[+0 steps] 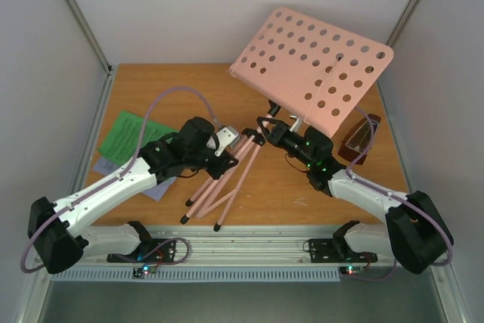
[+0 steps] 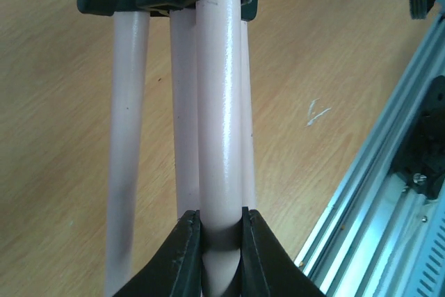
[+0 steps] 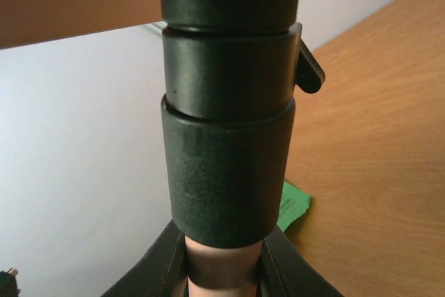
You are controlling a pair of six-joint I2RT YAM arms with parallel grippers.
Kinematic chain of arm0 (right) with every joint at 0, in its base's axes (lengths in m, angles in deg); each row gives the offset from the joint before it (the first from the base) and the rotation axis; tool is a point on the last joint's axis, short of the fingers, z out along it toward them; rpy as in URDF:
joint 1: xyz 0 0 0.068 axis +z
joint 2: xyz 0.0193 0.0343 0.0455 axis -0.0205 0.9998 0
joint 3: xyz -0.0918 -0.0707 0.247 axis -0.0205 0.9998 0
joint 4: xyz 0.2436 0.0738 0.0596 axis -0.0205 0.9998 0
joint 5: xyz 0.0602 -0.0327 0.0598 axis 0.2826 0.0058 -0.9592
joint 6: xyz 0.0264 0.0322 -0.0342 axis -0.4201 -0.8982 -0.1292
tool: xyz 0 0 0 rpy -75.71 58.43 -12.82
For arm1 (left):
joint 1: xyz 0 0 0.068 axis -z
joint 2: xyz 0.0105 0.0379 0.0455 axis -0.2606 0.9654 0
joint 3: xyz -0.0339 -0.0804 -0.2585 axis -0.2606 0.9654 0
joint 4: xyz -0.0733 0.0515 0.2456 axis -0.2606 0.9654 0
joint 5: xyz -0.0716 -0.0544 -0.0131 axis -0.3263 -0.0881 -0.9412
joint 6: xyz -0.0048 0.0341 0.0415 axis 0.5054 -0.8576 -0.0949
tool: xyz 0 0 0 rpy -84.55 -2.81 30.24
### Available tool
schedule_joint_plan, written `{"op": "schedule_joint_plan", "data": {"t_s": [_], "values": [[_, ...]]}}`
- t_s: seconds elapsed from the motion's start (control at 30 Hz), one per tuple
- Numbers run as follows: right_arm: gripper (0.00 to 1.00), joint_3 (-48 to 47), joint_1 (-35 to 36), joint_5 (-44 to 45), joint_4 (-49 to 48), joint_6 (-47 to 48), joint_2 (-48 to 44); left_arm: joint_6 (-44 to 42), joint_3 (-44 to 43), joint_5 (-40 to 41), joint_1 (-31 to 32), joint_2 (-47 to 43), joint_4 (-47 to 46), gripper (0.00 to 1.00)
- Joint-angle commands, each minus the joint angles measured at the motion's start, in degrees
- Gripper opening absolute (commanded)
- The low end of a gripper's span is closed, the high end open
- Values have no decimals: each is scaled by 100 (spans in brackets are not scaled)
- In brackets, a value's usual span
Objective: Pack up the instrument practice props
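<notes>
Next, my left gripper lays the pink music stand on the tabletop (image 1: 253, 132) between the green music sheet and the metronome. The stand is now tilted over the table.
The pink music stand (image 1: 314, 66) is tilted over the table, its perforated desk at the upper right and its folded legs (image 1: 223, 187) reaching toward the front edge. My left gripper (image 1: 231, 149) is shut on one of the stand's folded pink legs (image 2: 221, 144), with the others beside it. My right gripper (image 1: 266, 128) is shut on the pink tube just below the black collar (image 3: 229, 144). Green and pale lavender-blue music sheets (image 1: 130, 138) lie at the left, partly under my left arm; a green corner (image 3: 292, 203) shows in the right wrist view. The reddish-brown metronome (image 1: 361, 141) stands at the right, beside the desk, with a purple cable crossing in front of it.
The aluminium rail (image 1: 249, 251) runs along the front edge and also shows in the left wrist view (image 2: 389, 172). White walls close in the back and sides. A small white scratch (image 2: 316, 111) marks the wooden tabletop.
</notes>
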Motion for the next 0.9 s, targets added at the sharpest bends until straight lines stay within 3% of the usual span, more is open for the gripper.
{"op": "schedule_joint_plan", "data": {"t_s": [0.0,0.3,0.43,0.63,0.87], "values": [[1,98,6,4,-969,547,421,-192,-69,482,-104,-129,-1067,0],[1,328,6,197,-1921,356,1403,392,657,326,-102,114,-2029,0],[2,369,6,458,-1870,428,1541,679,868,289,-104,352,-2469,0],[22,509,6,758,-1474,707,1540,1207,790,695,-104,1004,-2554,1],[31,737,11,808,-1876,753,1973,1571,824,724,-104,1323,-2937,1]]}}
